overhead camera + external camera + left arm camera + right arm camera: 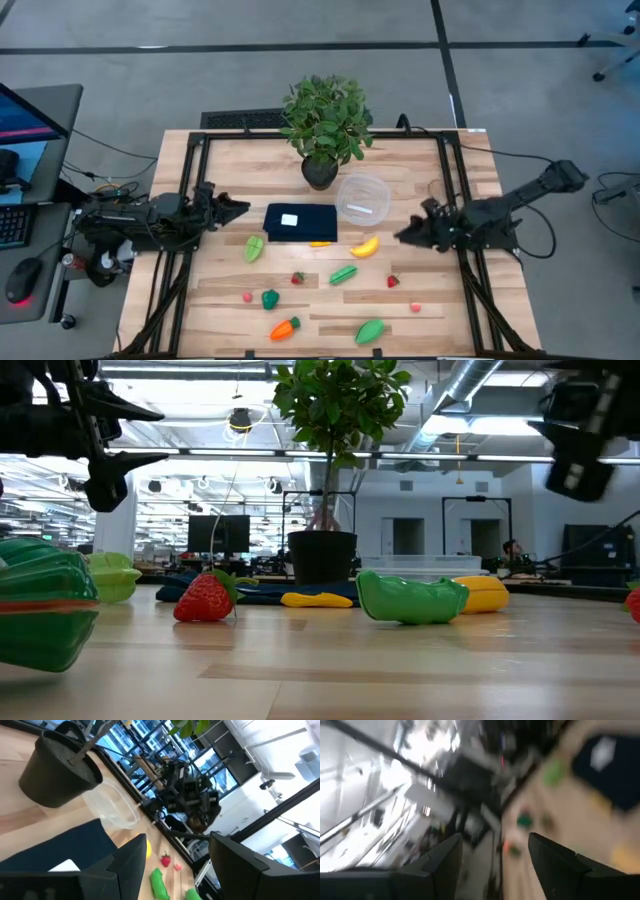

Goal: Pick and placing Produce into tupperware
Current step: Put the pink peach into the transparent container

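Note:
I will move my right gripper next to the small pink berry beside the red strawberry and close it around the pink berry's sides [415, 307].
The produce lies scattered on the table: a yellow banana [365, 246], green pieces [343, 274] [255, 248] [370, 331], an orange carrot [285, 328], small red berries [297, 279] [393, 281]. The clear round tupperware [362, 197] stands by the plant pot, also in the left wrist view [114, 810]. My left gripper [240, 209] hovers open at the table's left, level, pointing right. My right gripper [402, 236] hovers open at the table's right, pointing left toward the banana. Both hold nothing.
A leafy potted plant [324, 125] stands at the far middle. A dark blue rectangle with a white label [300, 222] lies between the grippers. A desk with a keyboard and mouse [22, 282] sits left of the table.

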Available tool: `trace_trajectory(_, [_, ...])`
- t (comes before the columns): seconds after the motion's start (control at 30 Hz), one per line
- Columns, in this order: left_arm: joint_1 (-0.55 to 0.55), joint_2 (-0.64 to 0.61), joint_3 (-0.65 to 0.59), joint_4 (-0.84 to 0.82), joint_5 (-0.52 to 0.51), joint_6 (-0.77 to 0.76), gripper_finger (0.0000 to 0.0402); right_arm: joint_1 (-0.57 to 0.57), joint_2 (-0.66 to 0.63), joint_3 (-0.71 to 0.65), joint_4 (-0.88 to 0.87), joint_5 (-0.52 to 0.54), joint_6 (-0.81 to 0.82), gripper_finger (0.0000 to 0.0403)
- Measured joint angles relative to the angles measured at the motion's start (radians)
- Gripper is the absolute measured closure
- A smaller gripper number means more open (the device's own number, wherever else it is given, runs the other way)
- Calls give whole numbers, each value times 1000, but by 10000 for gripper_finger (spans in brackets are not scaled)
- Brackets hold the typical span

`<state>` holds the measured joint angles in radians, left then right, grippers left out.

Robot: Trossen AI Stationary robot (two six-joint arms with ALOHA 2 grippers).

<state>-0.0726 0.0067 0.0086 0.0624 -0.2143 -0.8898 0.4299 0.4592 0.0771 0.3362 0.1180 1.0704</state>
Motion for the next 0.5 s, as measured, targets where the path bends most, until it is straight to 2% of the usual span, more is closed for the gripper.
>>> trace_trajectory(0.1, [0, 0, 0, 0, 0, 0, 198, 39, 26, 1, -97, -109, 176, 182])
trace_trajectory(0.23, [0, 0, 0, 0, -4, 1, 198, 85, 35, 1, -214, -124, 318, 182])
trace_trajectory(0.37, [0, 0, 0, 0, -9, 4, 198, 89, 43, 24, -241, -114, 345, 182])
trace_trajectory(0.5, [0, 0, 0, 0, -9, 5, 198, 72, 67, 118, -304, -114, 265, 182])
